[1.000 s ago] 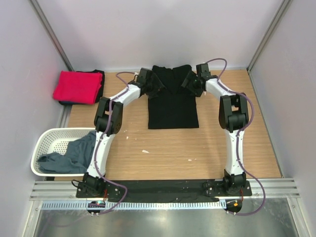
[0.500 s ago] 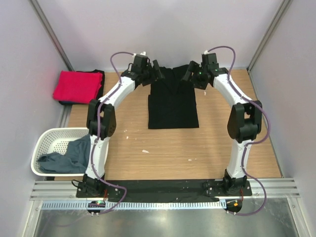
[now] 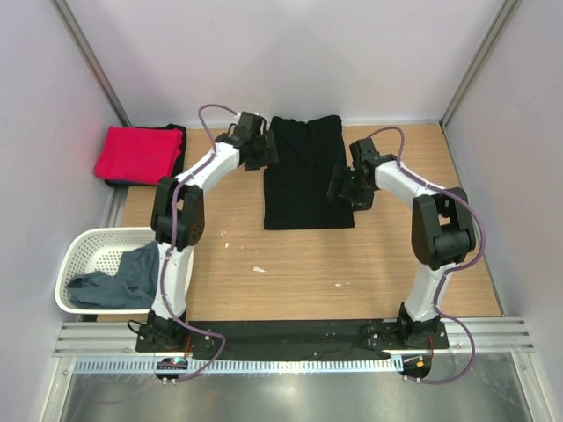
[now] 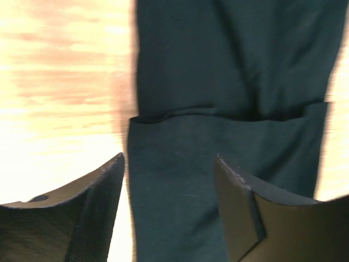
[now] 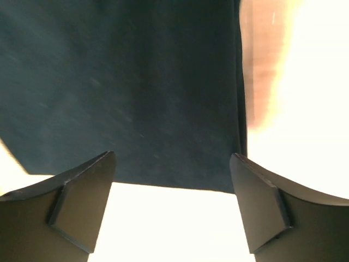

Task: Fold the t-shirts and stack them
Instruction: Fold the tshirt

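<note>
The black t-shirt lies up by the back wall, so my left gripper and my right gripper will pull it closer by its near corners (image 3: 352,225).
The black t-shirt (image 3: 306,176) lies flat at the back middle of the table as a rectangle, sleeves folded in and lower part folded up. My left gripper (image 3: 266,152) is open and empty at its upper left edge; the left wrist view shows the black cloth (image 4: 229,82) and a fold line between the open jaws (image 4: 169,161). My right gripper (image 3: 343,188) is open and empty at the shirt's right edge, with the hem (image 5: 136,109) ahead of its jaws (image 5: 172,158). The red t-shirt (image 3: 136,154) lies folded at the back left. The grey-blue t-shirt (image 3: 123,277) is crumpled in the basket.
A white lattice basket (image 3: 84,251) stands at the left edge beside the left arm. The red shirt rests on a dark folded cloth (image 3: 179,132). Walls close the table at the back and both sides. Small crumbs (image 3: 259,269) lie on the wood.
Both grippers were open at the corners of the black shirt's folded-up hem, and have moved off. The shirt now lies flat. My right gripper moved toward me along the right edge; the left stayed near the collar.
</note>
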Available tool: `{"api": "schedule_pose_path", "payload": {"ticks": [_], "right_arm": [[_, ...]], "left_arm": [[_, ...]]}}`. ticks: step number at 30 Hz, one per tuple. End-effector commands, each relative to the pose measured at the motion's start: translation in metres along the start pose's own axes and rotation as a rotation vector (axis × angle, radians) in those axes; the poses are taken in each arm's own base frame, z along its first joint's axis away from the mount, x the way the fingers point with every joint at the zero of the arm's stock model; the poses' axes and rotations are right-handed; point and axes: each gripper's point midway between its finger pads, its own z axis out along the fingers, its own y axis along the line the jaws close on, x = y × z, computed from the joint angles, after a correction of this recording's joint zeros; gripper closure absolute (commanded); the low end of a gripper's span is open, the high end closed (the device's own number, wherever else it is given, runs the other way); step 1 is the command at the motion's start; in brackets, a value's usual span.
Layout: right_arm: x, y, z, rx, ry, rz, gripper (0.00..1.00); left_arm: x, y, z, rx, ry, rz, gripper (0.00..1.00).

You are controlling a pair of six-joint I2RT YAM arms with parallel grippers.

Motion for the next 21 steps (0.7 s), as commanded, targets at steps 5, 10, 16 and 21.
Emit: {"api": "schedule_pose_path", "payload": {"ticks": [5, 10, 16, 21], "right_arm": [[0.022, -0.016, 0.006, 0.053, 0.001, -0.023, 0.19], [0.036, -0.026, 0.012, 0.079, 0.032, -0.016, 0.28], [0.052, -0.042, 0.013, 0.128, 0.059, -0.023, 0.3], [0.064, -0.053, 0.015, 0.154, 0.077, -0.02, 0.3]], "left_arm": [[0.025, 0.02, 0.023, -0.048, 0.065, 0.021, 0.41], [0.022, 0.021, 0.034, -0.048, 0.035, 0.023, 0.52], [0.019, 0.02, 0.05, -0.037, 0.018, -0.006, 0.67], [0.012, 0.02, 0.058, -0.029, -0.007, -0.014, 0.87]]}}
